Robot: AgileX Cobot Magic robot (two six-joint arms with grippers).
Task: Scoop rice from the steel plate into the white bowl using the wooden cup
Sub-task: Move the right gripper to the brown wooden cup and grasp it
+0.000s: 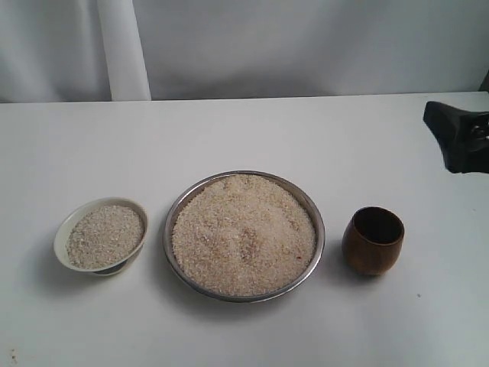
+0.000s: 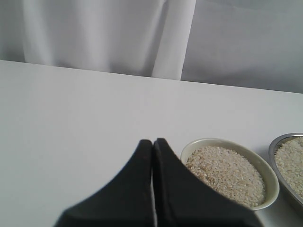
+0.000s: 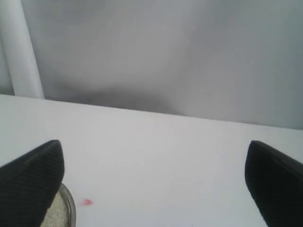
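The wooden cup beside the steel plate is next, and my right gripper needs to go to it and close around the middle of the cup's body (image 1: 372, 251).
Heaped with pale rice (image 1: 243, 233), the steel plate (image 1: 175, 208) sits mid-table. The white bowl (image 1: 63, 227) stands to its left and also holds rice. On the plate's right the wooden cup (image 1: 373, 240) stands upright and untouched, its inside dark. My left gripper (image 2: 153, 141) is shut and empty, well short of the white bowl (image 2: 222, 142), with the steel plate's rim (image 2: 280, 141) farther along. My right gripper (image 3: 154, 161) is wide open over bare table, nothing between its fingers (image 3: 33, 175); the plate rim (image 3: 70, 205) shows by one finger. The cup is out of both wrist views.
The right arm's black end (image 1: 457, 134) hangs in the air at the table's far right, higher than the cup. A white curtain (image 1: 306, 46) runs along the table's back edge. A tiny red speck (image 3: 86, 202) lies on the table by the plate.
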